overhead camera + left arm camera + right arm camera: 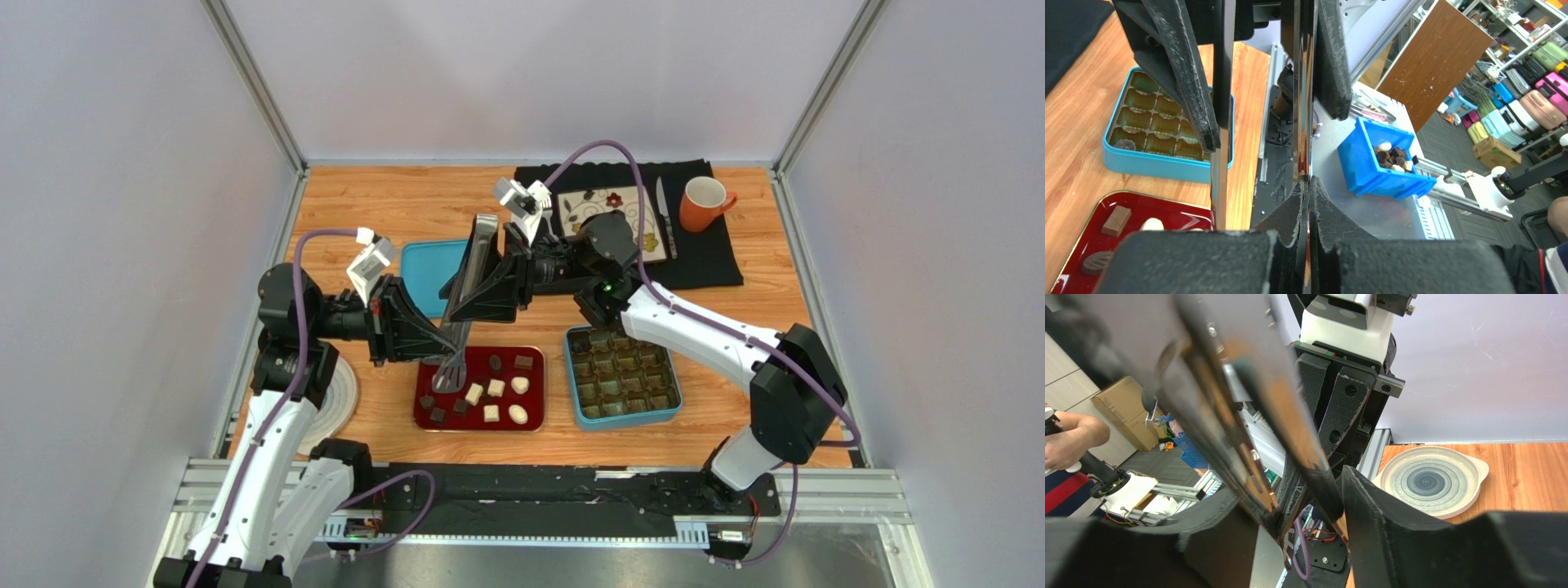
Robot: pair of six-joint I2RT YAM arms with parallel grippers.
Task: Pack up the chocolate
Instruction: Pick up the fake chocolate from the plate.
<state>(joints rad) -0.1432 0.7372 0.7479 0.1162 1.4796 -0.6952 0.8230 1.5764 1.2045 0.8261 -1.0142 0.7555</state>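
With the tongs slanting across my right gripper, it should open and take the tongs' arms point(456, 312) in line with its fingers while my left gripper steadies them.
Several dark and cream chocolates point(497, 387) point(1115, 220) lie on a red tray point(541, 392) near the front. Metal tongs point(472, 263) point(1220, 153) point(1290, 416) hang slanted over it, their tips just above the tray's left part. My left gripper point(429, 343) point(1309, 184) is shut on one thin arm of the tongs. Higher up, my right gripper point(487, 289) point(1309, 496) straddles both arms, and each finger touches one. To the right stands a blue box point(570, 380) point(1155, 168) with gold compartments, and a dark piece sits in one corner cell.
The blue lid point(429, 276) lies behind the tray. A grey spiral plate point(334, 404) point(1428, 484) sits at the front left. At the back right, a black cloth point(705, 257) carries a flowered square plate point(610, 221), a knife point(662, 214) and an orange mug point(703, 202).
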